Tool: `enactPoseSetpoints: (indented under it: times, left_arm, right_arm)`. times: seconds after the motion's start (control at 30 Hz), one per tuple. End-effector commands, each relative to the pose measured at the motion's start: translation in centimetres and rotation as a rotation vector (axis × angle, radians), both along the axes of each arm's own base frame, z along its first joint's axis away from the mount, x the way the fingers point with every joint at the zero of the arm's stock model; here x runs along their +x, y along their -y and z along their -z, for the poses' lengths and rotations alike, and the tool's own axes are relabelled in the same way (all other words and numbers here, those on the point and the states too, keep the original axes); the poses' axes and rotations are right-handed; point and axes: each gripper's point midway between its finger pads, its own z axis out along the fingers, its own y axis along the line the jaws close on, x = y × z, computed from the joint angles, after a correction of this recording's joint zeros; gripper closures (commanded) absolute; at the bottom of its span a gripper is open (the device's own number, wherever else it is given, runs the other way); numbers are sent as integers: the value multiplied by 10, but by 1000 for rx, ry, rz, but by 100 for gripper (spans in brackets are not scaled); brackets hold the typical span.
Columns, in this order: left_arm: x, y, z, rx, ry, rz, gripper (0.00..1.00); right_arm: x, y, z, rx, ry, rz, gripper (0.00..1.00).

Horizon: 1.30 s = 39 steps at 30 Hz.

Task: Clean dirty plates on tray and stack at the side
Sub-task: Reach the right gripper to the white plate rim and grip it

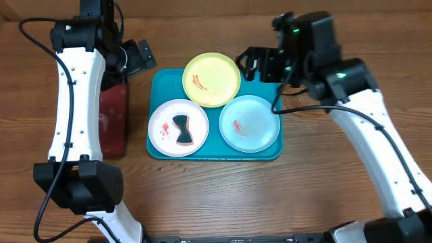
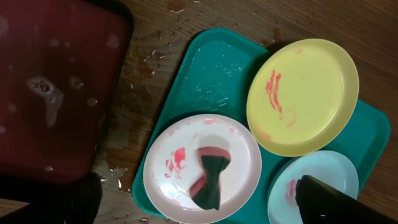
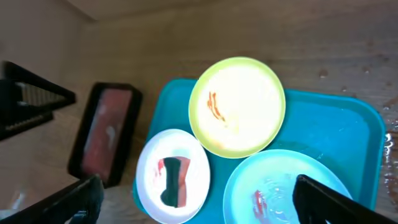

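Observation:
I will next move my left gripper to the dark green and pink sponge on the white plate and close it on the sponge's narrow middle (image 1: 183,129) (image 2: 212,178).
The turquoise tray (image 1: 164,84) holds three plates. The white plate (image 1: 165,125) at the front left has red smears and a dark green and pink sponge (image 1: 182,130) on it. The yellow-green plate (image 1: 212,79) at the back has a red smear and overlaps the other two. The pale mint plate (image 1: 250,123) at the front right has a small red smear. My left gripper (image 1: 138,57) is open and empty, raised over the tray's back left corner. My right gripper (image 1: 255,63) is open and empty, raised over the back right corner. The left wrist view shows the plates (image 2: 180,162) (image 2: 311,93) (image 2: 323,174).
A dark red tray with a black rim (image 1: 111,118) lies left of the turquoise tray, wet inside (image 2: 50,87). Water drops lie on the wooden table (image 1: 202,196) between the two trays and in front of the turquoise tray.

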Motion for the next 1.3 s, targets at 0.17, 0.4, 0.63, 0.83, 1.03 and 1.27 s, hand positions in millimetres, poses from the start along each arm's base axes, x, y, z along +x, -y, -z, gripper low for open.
enactPoseSetpoints:
  times: [0.17, 0.4, 0.63, 0.83, 1.03, 1.27]
  left_arm:
    - [-5, 1, -1, 7, -12, 18, 8]
    - [-8, 1, 0, 13, -21, 20, 32]
    - [-2, 1, -1, 11, 1, 20, 34]
    - [-4, 1, -1, 12, -7, 20, 25]
    - [-7, 2, 0, 7, -20, 22, 61]
    - [-24, 16, 26, 7, -124, 71, 45]
  right_arm:
    - [11, -65, 54, -73, -33, -76, 53]
    - [-4, -106, 142, -165, -187, -165, 32]
    - [-18, -126, 207, -260, -263, -205, 34]
    - [-19, -128, 228, -313, -267, -199, 38]
    - [-17, -120, 246, -363, -274, -174, 47]
    - [-18, -119, 268, -382, -304, -175, 58]
